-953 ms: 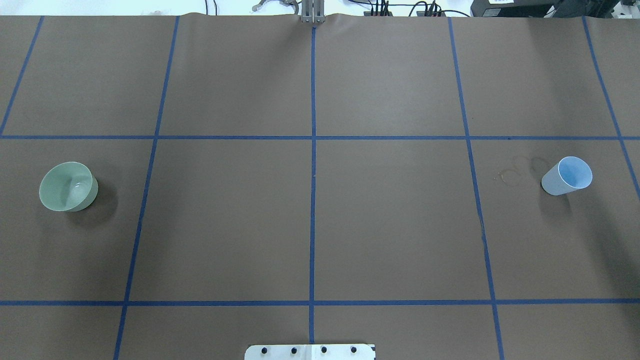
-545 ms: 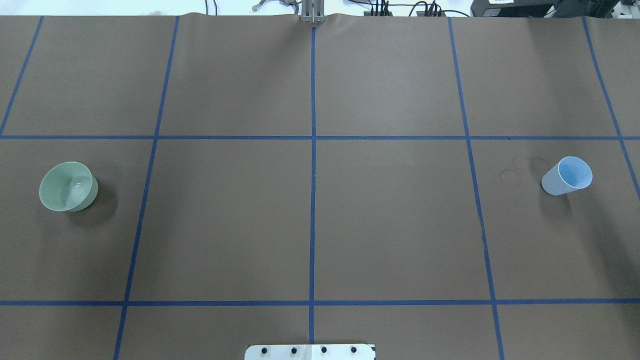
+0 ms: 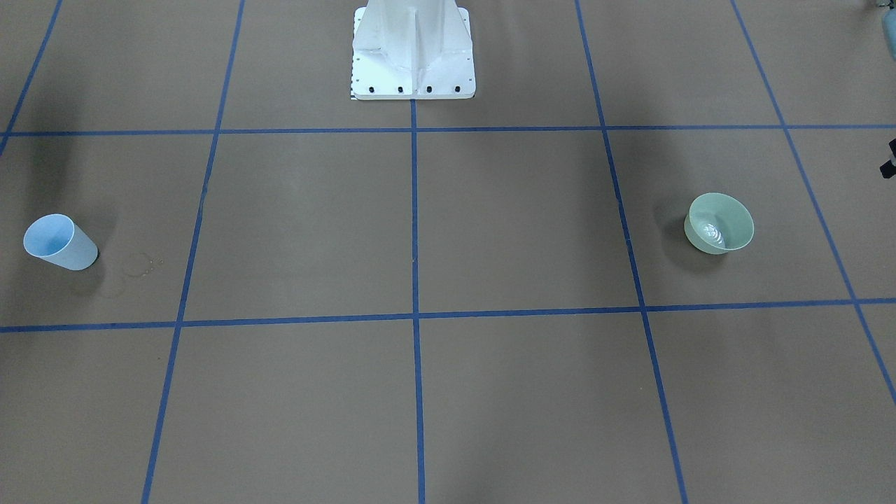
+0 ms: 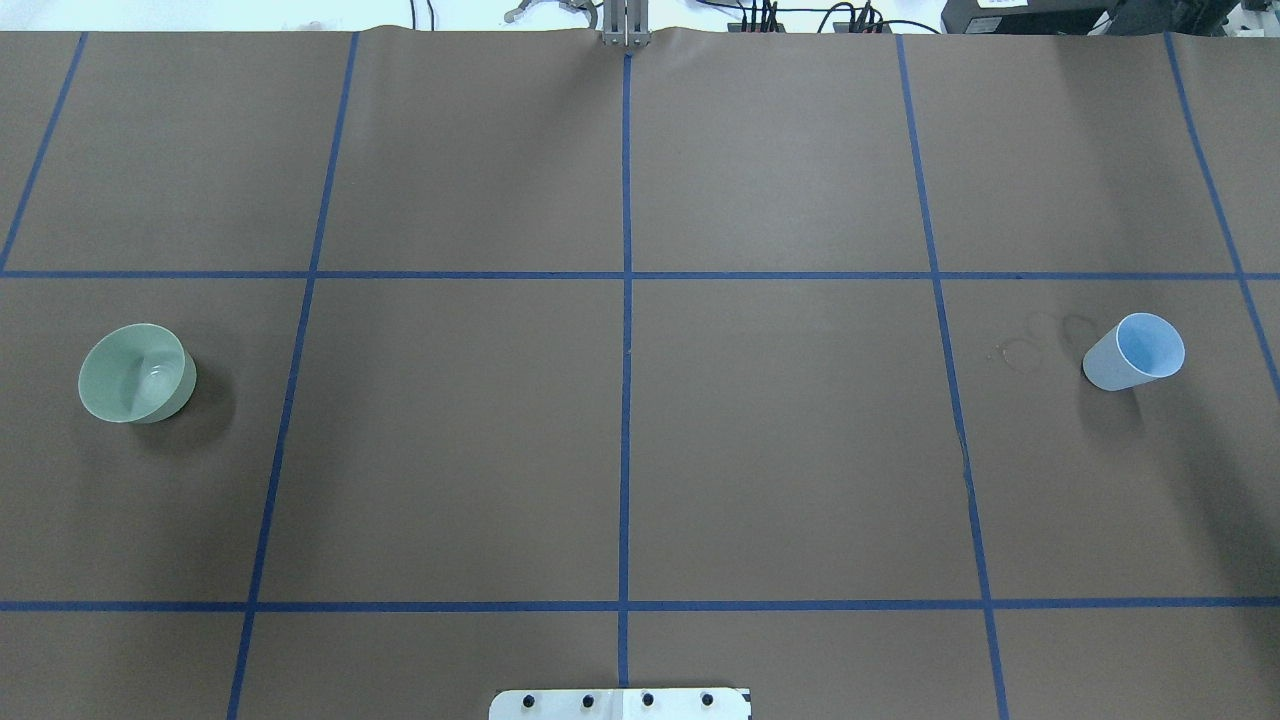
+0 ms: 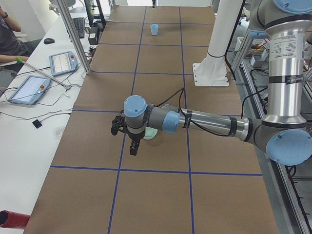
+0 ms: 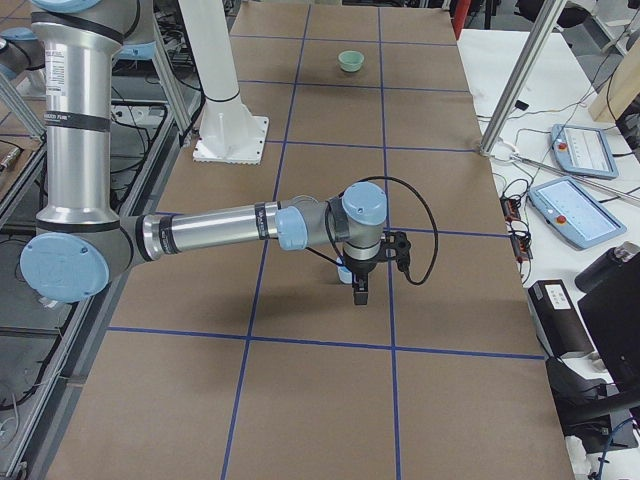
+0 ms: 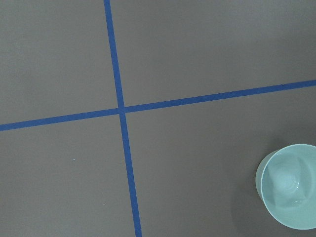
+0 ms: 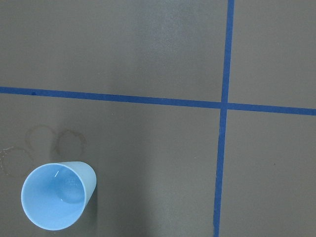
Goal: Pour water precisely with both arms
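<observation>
The left gripper should close on the pale green bowl's rim (image 3: 745, 206) (image 7: 266, 208), on the side farthest from the light blue cup.
A pale green bowl (image 4: 137, 372) stands on the robot's left side of the brown table; faint white glints of light (image 3: 710, 231) show in its bottom. A light blue cup (image 4: 1135, 351) stands upright on the robot's right side. My left gripper (image 5: 133, 150) hangs over the table just beside the bowl (image 5: 151, 134), which shows at the lower right of the left wrist view (image 7: 291, 186). My right gripper (image 6: 359, 296) hangs beside the cup (image 6: 343, 272), which shows at the lower left of the right wrist view (image 8: 58, 201). I cannot tell whether either gripper is open or shut.
Faint dried ring stains (image 4: 1020, 353) mark the paper beside the cup. The white pedestal (image 3: 413, 49) stands at the robot's edge. Blue tape lines (image 4: 625, 330) divide the table. Tablets (image 5: 63, 62) and cables lie on the side bench, and a metal post (image 6: 520, 80) stands by it.
</observation>
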